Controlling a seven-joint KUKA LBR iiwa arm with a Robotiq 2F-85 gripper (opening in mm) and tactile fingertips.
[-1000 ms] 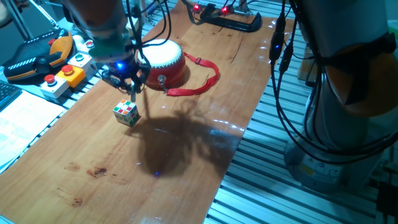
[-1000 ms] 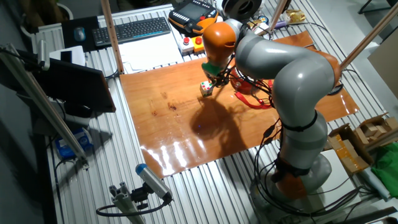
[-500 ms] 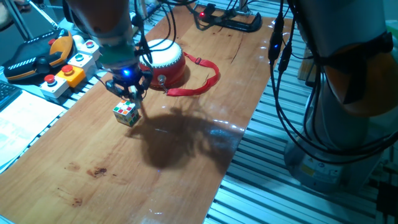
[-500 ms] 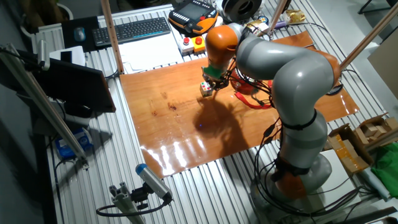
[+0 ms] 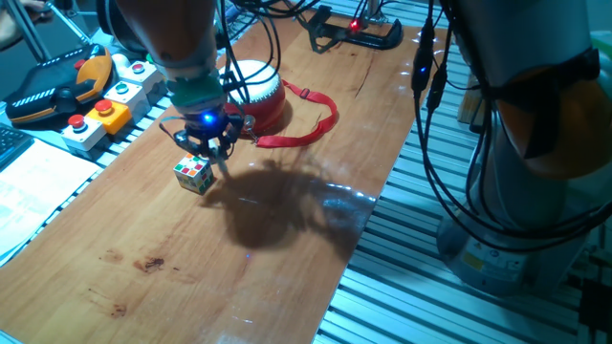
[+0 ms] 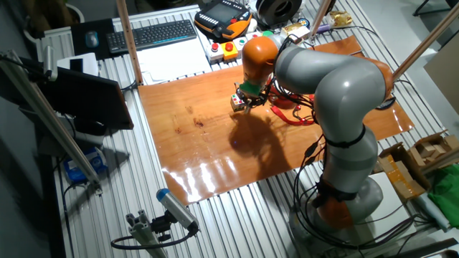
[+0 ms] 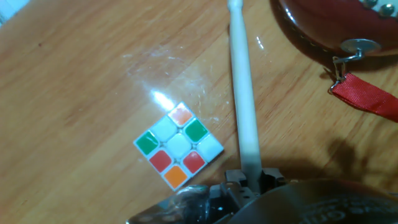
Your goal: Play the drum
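I should let go of the white stick, now between drum and cube, with my gripper on the wooden table (image 5: pixel 221 170) (image 7: pixel 243 126) close beside the multicoloured cube.
The red drum (image 5: pixel 263 88) with its white skin stands at the back of the wooden table (image 5: pixel 287 248), partly behind my arm; its red strap (image 5: pixel 308 128) lies to its right. In the hand view the drum's red side (image 7: pixel 329 25), metal ring (image 7: pixel 354 45) and red strap show at top right, with a bit of its studded white skin. My gripper (image 5: pixel 211 148) is shut on a thin white stick (image 7: pixel 242 106) that points down at the table, between the drum and a small multicoloured cube (image 5: pixel 194 175). The cube (image 7: pixel 178 146) lies just left of the stick. The other fixed view shows the gripper (image 6: pixel 245 99) beside the cube (image 6: pixel 237 103).
A button box (image 5: pixel 98 117) and an orange-black pendant (image 5: pixel 57 84) lie off the table's left edge. A black clamp (image 5: pixel 356 34) sits at the far end. A keyboard (image 6: pixel 154 34) lies beyond the table. Cables hang at the right edge.
My gripper with the stick has moved down nearer the table, beside the cube. The drum and the cube have not moved.
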